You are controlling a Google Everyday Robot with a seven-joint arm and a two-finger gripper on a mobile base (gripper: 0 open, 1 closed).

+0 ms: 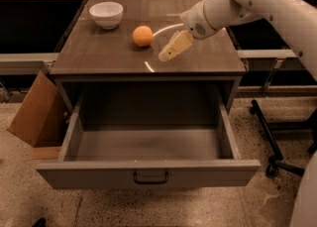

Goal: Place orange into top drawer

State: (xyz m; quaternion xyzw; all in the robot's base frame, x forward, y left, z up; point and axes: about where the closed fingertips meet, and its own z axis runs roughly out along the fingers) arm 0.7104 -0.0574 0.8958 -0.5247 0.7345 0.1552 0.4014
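Observation:
The robot's gripper should next move to the orange and close on the orange's side [149, 36] that faces away from the white bowl.
The orange [142, 36] sits on the dark wooden cabinet top [99, 55], left of centre. My gripper [165, 55] hangs just above the top, a short way right of and nearer than the orange, not touching it, with its tan fingers [174, 46] pointing down-left. The white arm comes in from the upper right. The top drawer [148, 172] is pulled fully open below the cabinet top. It is grey, holds nothing that I can see, and has a dark pull handle [150, 177] at the centre of its front.
A white bowl [106, 14] stands at the back left of the cabinet top. A cardboard box [33, 114] leans against the cabinet's left side. A black wheeled stand base [271, 137] is on the floor at the right. Dark shelving runs behind.

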